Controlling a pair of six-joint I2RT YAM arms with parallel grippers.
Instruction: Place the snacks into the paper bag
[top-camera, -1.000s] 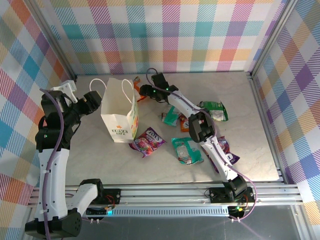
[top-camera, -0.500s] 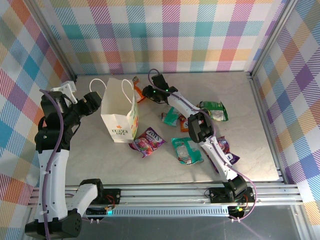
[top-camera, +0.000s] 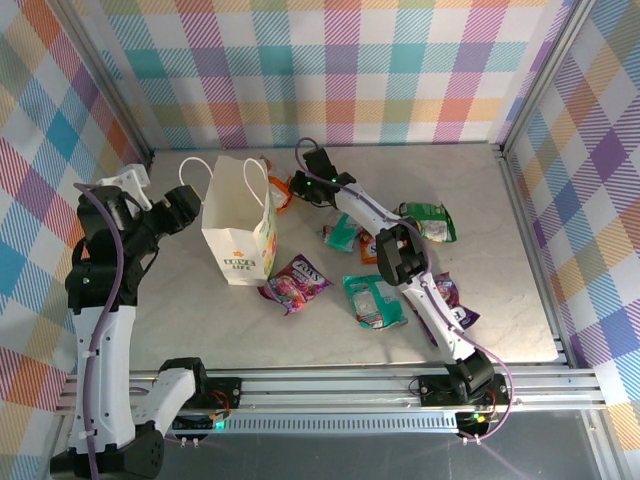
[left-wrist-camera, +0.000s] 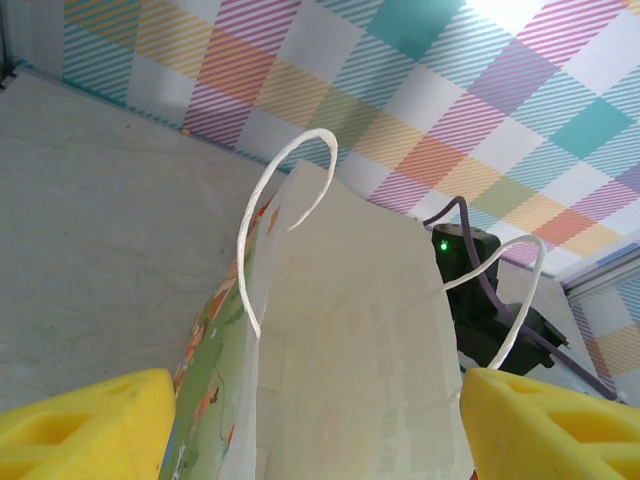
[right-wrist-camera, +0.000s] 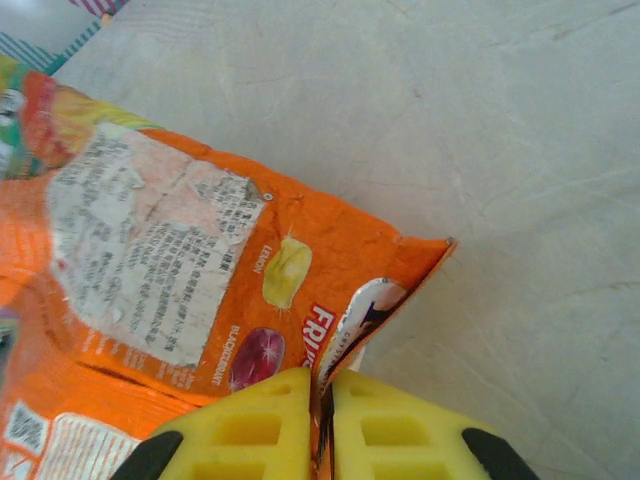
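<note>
The orange packet is pinched at its corner by my right gripper close beside the paper bag, so I will pull it clear and regrip the packet's body (right-wrist-camera: 165, 250).
The white paper bag (top-camera: 238, 228) stands upright at the left middle, cord handles up. In the left wrist view its open mouth (left-wrist-camera: 350, 330) lies between my left gripper's (left-wrist-camera: 318, 432) wide-apart yellow fingers (left-wrist-camera: 85, 425); the gripper is open and sits at the bag's left edge (top-camera: 192, 206). My right gripper (right-wrist-camera: 322, 420) is shut on the corner of an orange fruit-candy packet (right-wrist-camera: 200, 270), held just behind the bag's far right corner (top-camera: 281, 190). Its arm reaches over the loose snacks.
Loose snacks lie right of the bag: a purple packet (top-camera: 296, 280), a teal packet (top-camera: 372, 300), a small teal one (top-camera: 342, 232), a green one (top-camera: 430, 220) and a purple one (top-camera: 452, 300) under the right arm. Plaid walls close three sides.
The right gripper has closed on the orange packet, near the bag's far corner. The left arm has edged slightly to the left.
</note>
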